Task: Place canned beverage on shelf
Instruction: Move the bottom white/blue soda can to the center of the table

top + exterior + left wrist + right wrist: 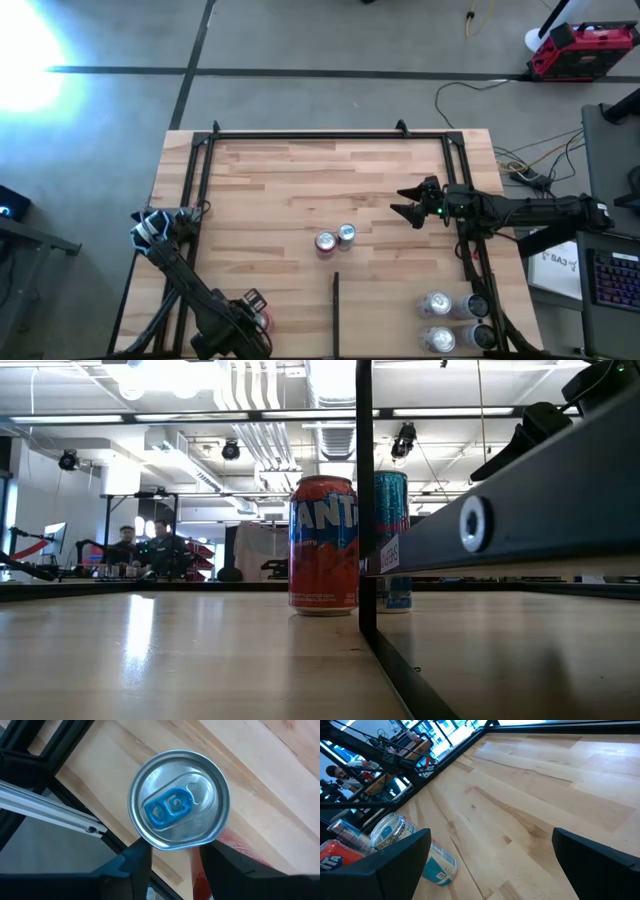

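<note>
The blue-tabbed can has only its near edge between the fingers of my left gripper, so I will open wider, move back toward my base and grip the can across its middle (179, 800).
The shelf (300, 180) is a light wooden board in a black tube frame, with a thin dark divider strip (336, 310) near its front. My left gripper (177, 865) is at the near left of the board, shut on a can with a silver top and blue tab (179, 800), which is hidden in the high view (263, 318). My right gripper (405, 207) hovers open and empty over the board's right half. A red Fanta can (323, 545) and a blue can (392, 540) stand upright on their bases mid-board. My left gripper has the blue-tabbed can (199, 875) between its two fingers (137, 862), just under the top rim. The fingers come from above, pointing down. The can is upright, top up. Its base is hidden, so I cannot tell whether it is lifted.
Several more cans (437, 305) are grouped at the near right corner by the frame's right tubes (470, 250). The frame's left tubes (50, 805) run close beside the held can. People sit at desks far behind the table (150, 550).
</note>
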Motion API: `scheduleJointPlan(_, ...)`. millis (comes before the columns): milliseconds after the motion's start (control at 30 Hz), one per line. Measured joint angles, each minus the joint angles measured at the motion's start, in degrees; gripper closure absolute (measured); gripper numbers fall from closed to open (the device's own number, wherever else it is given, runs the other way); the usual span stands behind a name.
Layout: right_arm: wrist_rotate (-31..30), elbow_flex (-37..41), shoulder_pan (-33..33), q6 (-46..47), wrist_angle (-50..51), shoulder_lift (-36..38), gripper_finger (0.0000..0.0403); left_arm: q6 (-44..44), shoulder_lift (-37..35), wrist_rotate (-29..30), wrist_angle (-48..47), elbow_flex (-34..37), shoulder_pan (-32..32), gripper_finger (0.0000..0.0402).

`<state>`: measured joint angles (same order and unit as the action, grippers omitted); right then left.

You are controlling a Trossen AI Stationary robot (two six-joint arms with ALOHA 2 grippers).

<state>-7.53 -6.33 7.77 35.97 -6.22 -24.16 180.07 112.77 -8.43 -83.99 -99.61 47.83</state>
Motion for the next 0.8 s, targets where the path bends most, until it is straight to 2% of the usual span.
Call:
scheduleJointPlan(133, 0.0, 0.0, 0.0, 0.0, 0.0, 0.0, 0.0003, 0.0, -0.3, 0.0, -0.1, 0.0, 0.0, 0.0235)
scheduleJointPlan(600, 0.0, 0.0, 0.0, 0.0, 0.0, 0.0, 0.0003, -0.1, -0.7, 0.4, -2.9, -0.1, 0.4, 0.0071)
scheduleJointPlan(700, 0.0, 0.0, 0.0, 0.0, 0.0, 0.0, 0.0003, -0.1, -0.7, 0.4, -4.5, -0.1, 0.6, 0.0058)
scheduleJointPlan(800, 0.0, 0.0, 0.0, 0.0, 0.0, 0.0, 0.0003, -0.1, -0.7, 0.4, -5.5, -0.1, 0.7, 0.0063)
